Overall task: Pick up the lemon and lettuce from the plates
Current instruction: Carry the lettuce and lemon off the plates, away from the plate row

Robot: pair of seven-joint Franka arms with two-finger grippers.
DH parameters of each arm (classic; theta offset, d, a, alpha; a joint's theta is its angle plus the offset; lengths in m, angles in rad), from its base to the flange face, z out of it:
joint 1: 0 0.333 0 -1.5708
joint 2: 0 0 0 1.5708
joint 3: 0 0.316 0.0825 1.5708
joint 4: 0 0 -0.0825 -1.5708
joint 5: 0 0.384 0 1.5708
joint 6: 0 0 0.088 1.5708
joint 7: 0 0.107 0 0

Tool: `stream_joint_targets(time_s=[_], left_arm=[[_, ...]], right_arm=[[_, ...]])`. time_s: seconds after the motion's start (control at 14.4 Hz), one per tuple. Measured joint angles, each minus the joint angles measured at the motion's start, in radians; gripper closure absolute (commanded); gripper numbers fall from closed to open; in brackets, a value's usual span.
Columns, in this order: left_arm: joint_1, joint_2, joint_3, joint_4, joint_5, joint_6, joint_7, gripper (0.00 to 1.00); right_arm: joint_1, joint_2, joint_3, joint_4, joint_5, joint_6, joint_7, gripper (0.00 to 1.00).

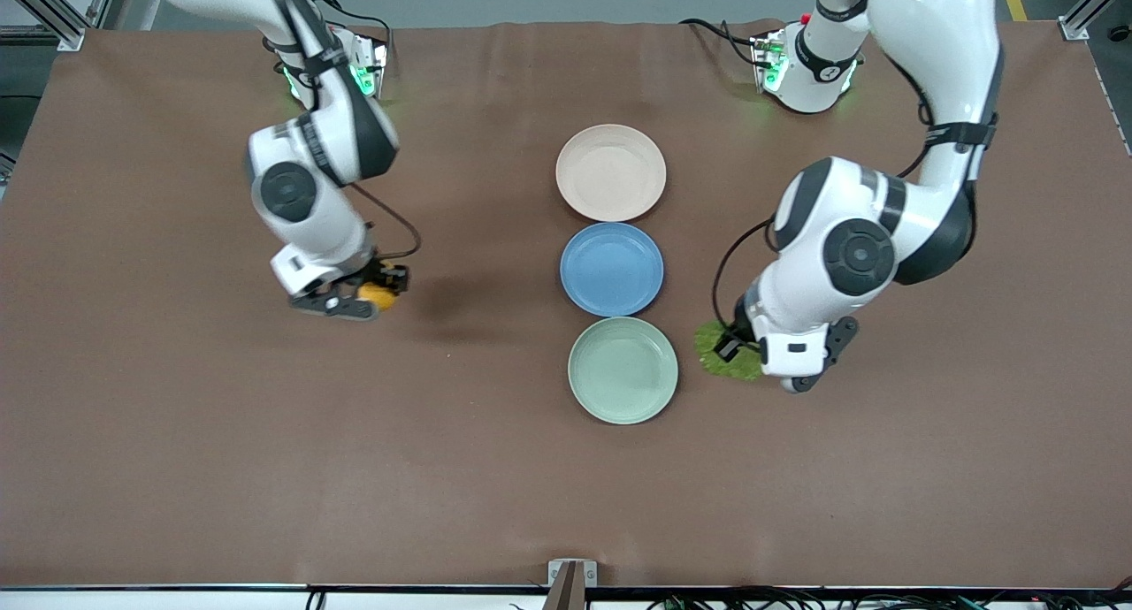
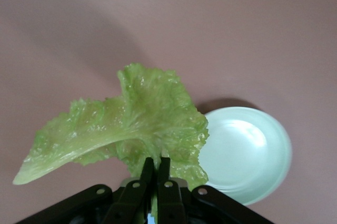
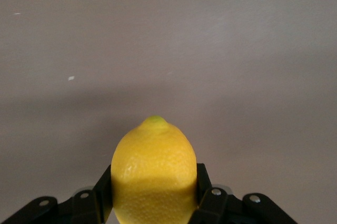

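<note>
I need to put the lettuce down with my left gripper on its own side of the bare table (image 1: 806,306), away from the blue and mint plates. The lettuce now hangs beside the mint green plate.
My left gripper (image 1: 738,349) is shut on the crinkled green lettuce (image 1: 723,354) and holds it above the bare table beside the mint green plate (image 1: 623,370), toward the left arm's end. The leaf (image 2: 126,129) hangs from the pinched fingers (image 2: 147,174), with the mint plate (image 2: 247,153) off to its side. My right gripper (image 1: 376,296) is shut on the yellow lemon (image 1: 380,295) over bare table toward the right arm's end. The lemon (image 3: 154,174) sits between the pads. The beige-pink plate (image 1: 610,171) is empty, as is the mint one.
A blue plate (image 1: 611,268) lies between the beige-pink and mint plates, all three in a row at the table's middle. Brown table surface spreads around both grippers.
</note>
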Motion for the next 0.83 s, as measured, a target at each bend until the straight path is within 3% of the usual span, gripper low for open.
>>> stream_joint_targets(time_s=[0.35,0.62,0.83], left_arm=[[0.100,-0.141,0.003,-0.274,-0.001,0.042,0.426,0.99],[0.171,-0.209,0.004,-0.491,-0.001,0.211,0.709,0.99],[0.202,-0.222,0.005,-0.601,-0.001,0.324,0.824,0.99]], right_arm=[[-0.214,0.014,0.001,-0.021,0.057,0.013,-0.348,0.99],[-0.260,0.076,0.002,-0.057,0.058,0.122,-0.432,0.99],[-0.262,0.138,0.005,-0.087,0.058,0.231,-0.439,0.99]])
